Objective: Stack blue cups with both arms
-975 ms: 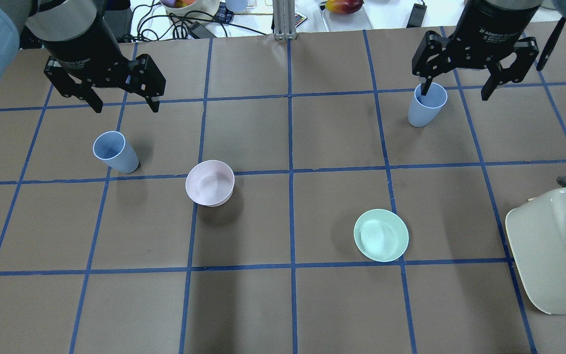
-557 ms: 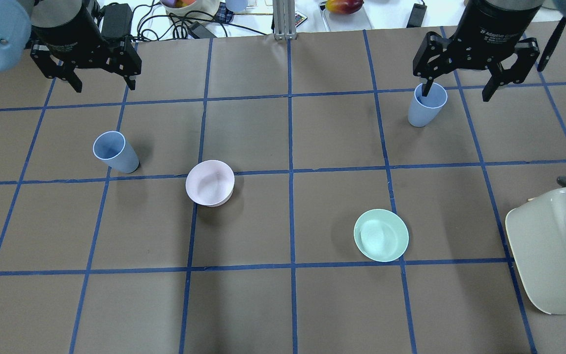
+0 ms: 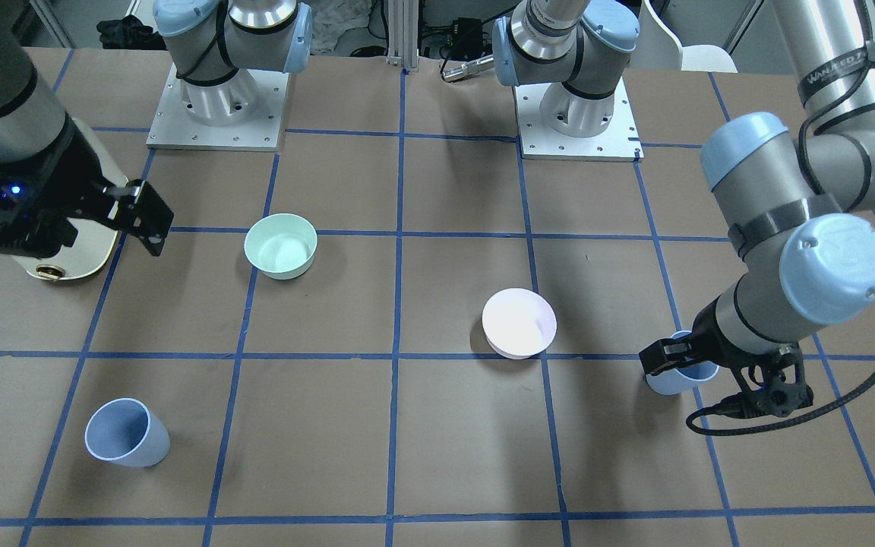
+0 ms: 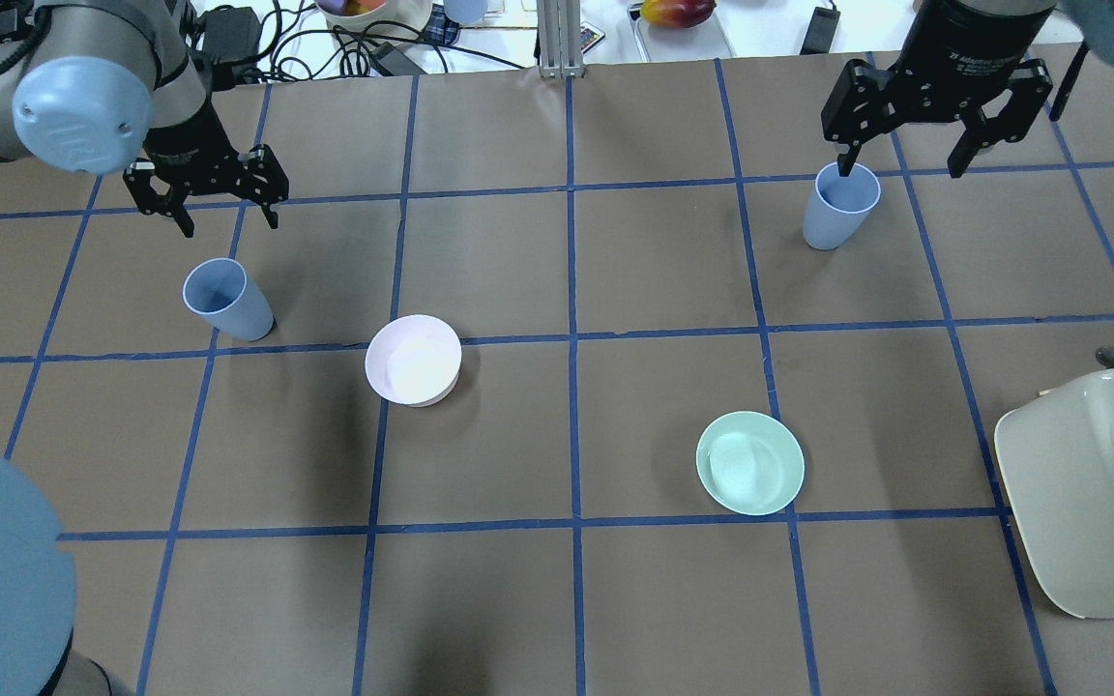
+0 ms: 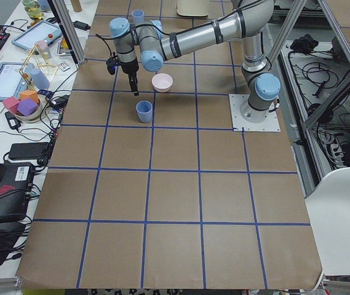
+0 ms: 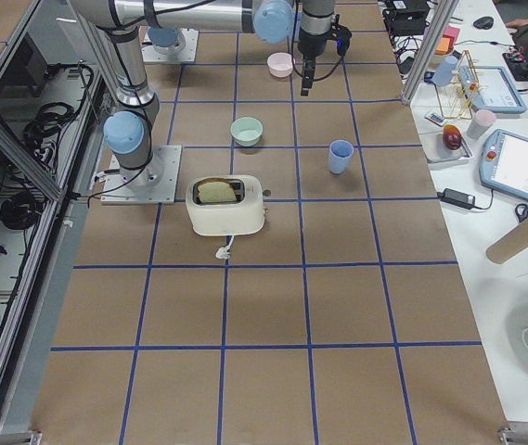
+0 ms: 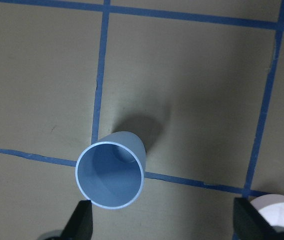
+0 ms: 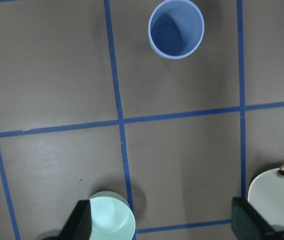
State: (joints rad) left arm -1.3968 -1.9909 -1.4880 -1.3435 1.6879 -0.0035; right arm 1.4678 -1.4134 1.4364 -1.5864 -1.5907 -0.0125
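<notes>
I will next use my right gripper to grab the toaster-side rim (image 3: 96, 414) (image 8: 203, 31) of the pale blue cup nearest the cream toaster, with one finger inside that cup.
Two pale blue cups stand upright on the table. The left cup (image 4: 226, 302) also shows in the left wrist view (image 7: 111, 170) and partly hidden in the front view (image 3: 677, 377). My left gripper (image 4: 225, 220) is open and empty, low above this cup and slightly beyond it; the cup lies near one of its fingertips (image 7: 80, 220). The right cup (image 4: 837, 208) shows in the right wrist view (image 8: 175, 29) and the front view (image 3: 126, 433). My right gripper (image 4: 900, 172) is open and empty, high above the table near that cup.
A pale pink bowl (image 4: 413, 360) sits right of the left cup. A mint green bowl (image 4: 749, 462) sits mid-table. A cream toaster (image 4: 1094, 488) stands at the right edge. Cables and clutter lie beyond the far edge.
My left gripper swung back, then came down low next to the left cup; its elbow now shows at the bottom left. My right gripper drew back slightly. Cups and bowls have not moved.
</notes>
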